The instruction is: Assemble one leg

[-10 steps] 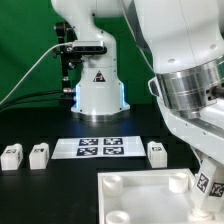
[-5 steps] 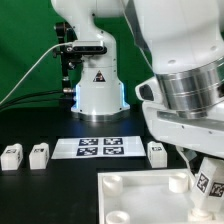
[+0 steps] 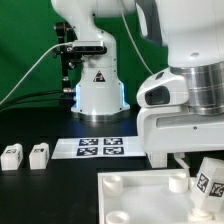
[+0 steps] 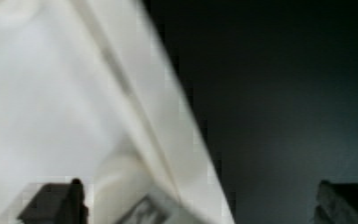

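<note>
I see the white leg leaning crooked at the panel's near corner, so I need to grasp its upper end (image 3: 212, 167) and set the leg upright before screwing it in.
A white leg (image 3: 209, 181) with a black-and-white tag stands tilted at the near right corner of the large white panel (image 3: 140, 190). Two more legs (image 3: 11, 155) (image 3: 38, 153) lie on the black table at the exterior view's left. The arm's wrist (image 3: 185, 120) hangs just above the tilted leg and hides the fingers there. In the wrist view my gripper (image 4: 197, 202) has its dark fingertips (image 4: 51, 203) far apart. A blurred white surface with a tag (image 4: 149, 210) fills the left part of the space between them, black table the rest, and nothing is gripped.
The marker board (image 3: 100, 147) lies flat behind the panel. The robot's white base (image 3: 98, 92) stands at the back against a green backdrop. The panel has round corner sockets (image 3: 112, 183).
The arm's wrist has turned almost in place. It now hides the leg that stood right of the marker board. The tilted leg at the panel's corner shows more fully.
</note>
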{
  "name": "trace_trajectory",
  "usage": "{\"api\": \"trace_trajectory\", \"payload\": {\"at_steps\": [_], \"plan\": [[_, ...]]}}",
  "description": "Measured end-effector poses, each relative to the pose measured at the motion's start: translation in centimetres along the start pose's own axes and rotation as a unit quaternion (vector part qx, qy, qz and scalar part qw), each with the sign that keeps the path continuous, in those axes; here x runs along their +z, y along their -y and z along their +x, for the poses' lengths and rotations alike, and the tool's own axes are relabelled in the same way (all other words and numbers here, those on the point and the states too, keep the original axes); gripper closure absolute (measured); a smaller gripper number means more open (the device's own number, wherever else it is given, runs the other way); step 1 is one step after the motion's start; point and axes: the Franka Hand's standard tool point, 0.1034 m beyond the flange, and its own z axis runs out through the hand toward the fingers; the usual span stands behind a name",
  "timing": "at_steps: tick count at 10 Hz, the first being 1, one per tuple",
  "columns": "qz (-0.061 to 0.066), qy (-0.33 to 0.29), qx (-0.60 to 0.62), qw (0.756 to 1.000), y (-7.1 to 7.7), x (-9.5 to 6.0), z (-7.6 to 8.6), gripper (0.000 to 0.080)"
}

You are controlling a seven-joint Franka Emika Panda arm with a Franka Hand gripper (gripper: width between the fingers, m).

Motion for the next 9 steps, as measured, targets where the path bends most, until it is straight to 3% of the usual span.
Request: {"api": "trace_trajectory", "payload": {"at_steps": [3, 5, 7, 8, 9], "plan": [[-0.002, -0.006, -0.129, 0.992, -1.5, -0.4, 1.1, 0.0151], [-0.002, -0.006, -0.131, 0.991, -1.7, -0.3, 1.2, 0.0151], [-0.002, -0.006, -0.131, 0.991, -1.7, -0.3, 1.2, 0.0415], [-0.005, -0.007, -0.132, 0.991, -2.0, -0.4, 1.3, 0.0415], [-0.006, -0.007, -0.129, 0.992, -2.3, -0.4, 1.5, 0.0495]]}}
